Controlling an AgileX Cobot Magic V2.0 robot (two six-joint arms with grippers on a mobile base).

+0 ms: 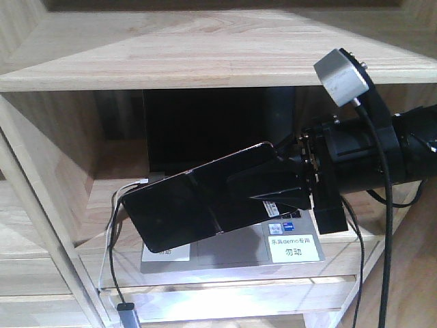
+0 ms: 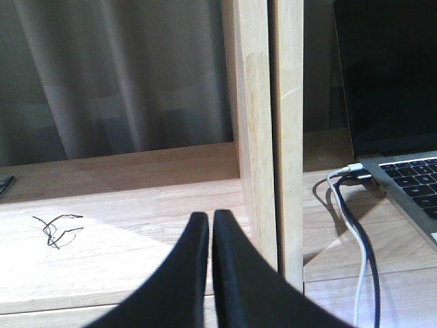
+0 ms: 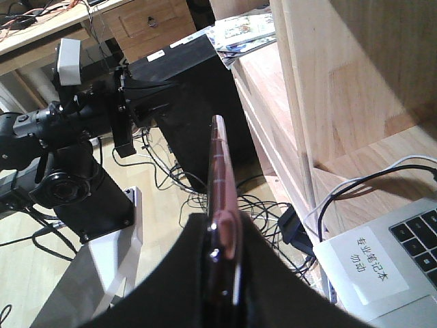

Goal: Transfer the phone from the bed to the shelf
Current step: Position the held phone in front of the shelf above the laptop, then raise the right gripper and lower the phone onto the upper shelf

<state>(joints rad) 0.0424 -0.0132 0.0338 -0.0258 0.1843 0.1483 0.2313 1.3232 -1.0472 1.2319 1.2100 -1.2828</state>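
Note:
Next, my right gripper sets the phone on the upper shelf board [image 1: 136,26] above the laptop's white cable.
The phone [image 1: 184,205], a glossy black slab with a crease across its middle, hangs tilted in the air in front of the shelf [image 1: 205,61], its left end lower. My right gripper [image 1: 235,201] reaches in from the right and is shut on it. The right wrist view shows the phone [image 3: 220,164] edge-on with its pinkish rim, pinched in the right gripper [image 3: 222,236], and the shelf [image 3: 328,89] on the right. My left gripper [image 2: 210,217] is shut and empty, in the air out in front of the shelf. The bed is out of view.
A grey laptop [image 1: 225,253] stands open on the shelf board behind the phone, with a white label [image 1: 293,247]. White and black cables [image 2: 358,253] run from its side. A thin black wire scrap [image 2: 56,229] lies on the left board. The floor holds tangled cables [image 3: 259,205].

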